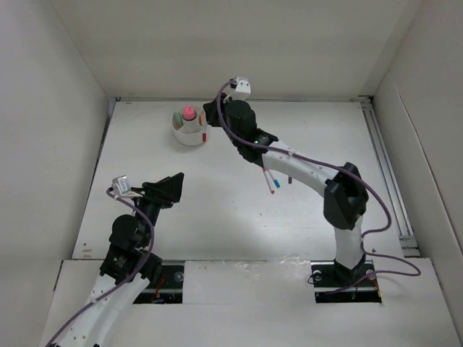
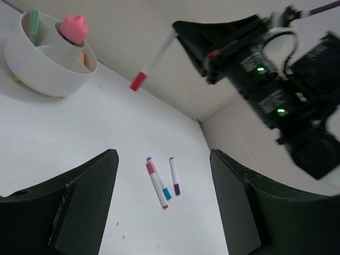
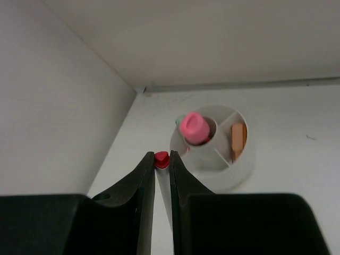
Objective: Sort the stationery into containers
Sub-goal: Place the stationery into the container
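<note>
My right gripper needs to let go of the red-capped marker in the white cup's near compartment (image 1: 191,131) (image 3: 208,169), in front of the round middle compartment that holds the pink object.
The round white divided cup (image 1: 189,131) stands at the far left of the table. It holds a pink cup-like piece in its round white middle compartment (image 1: 189,113), a green pen (image 2: 34,24) and an orange piece (image 3: 237,139). My right gripper (image 1: 210,118) is shut on a red-capped marker (image 1: 205,135), held tilted just right of the cup, above the table. The red cap (image 3: 161,159) shows between the fingertips. Three markers lie loose mid-table: pink-red (image 2: 155,183), blue (image 2: 163,188) and purple (image 2: 173,177). My left gripper (image 1: 171,188) is open and empty, near left, facing them.
White walls enclose the table on the left, back and right. A metal rail (image 1: 387,177) runs along the right edge. The right arm (image 1: 311,173) stretches diagonally above the loose markers.
</note>
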You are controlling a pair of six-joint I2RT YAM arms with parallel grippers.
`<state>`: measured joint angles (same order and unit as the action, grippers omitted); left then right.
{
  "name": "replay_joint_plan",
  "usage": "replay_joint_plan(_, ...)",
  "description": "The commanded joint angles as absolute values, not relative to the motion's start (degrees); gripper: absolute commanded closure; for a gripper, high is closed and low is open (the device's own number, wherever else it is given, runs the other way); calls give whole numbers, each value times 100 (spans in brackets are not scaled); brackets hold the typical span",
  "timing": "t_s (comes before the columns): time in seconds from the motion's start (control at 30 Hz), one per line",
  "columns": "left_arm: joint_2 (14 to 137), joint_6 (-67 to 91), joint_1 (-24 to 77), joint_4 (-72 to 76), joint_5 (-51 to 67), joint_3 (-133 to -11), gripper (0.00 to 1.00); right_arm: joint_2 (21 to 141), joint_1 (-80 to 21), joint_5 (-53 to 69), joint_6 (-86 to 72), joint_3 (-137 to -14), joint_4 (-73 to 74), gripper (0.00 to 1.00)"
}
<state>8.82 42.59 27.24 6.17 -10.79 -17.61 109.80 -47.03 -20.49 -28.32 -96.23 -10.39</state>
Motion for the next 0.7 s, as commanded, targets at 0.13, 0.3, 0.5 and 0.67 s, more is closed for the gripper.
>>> replay_joint_plan(0.13, 132, 4184, 2716, 721, -1652, -1521, 34, 12497, -4895, -3654, -2883, -10941, -2645, 100)
replay_joint_plan(0.3, 62, 4184, 2716, 615, -1723, -1521, 34, 13366, -4896, -4113, -2559, -11952, -2874, 100)
replay_joint_plan(0.5, 237, 4236, 2716, 615, -1723, -1521, 34, 13860, -4896, -4465, -2364, -12603, -2935, 100)
replay_joint_plan(0.67, 465, 4236, 2716, 809, -1556, -1521, 34, 14062, -4834, -4526, -2312, -12788, -2988, 100)
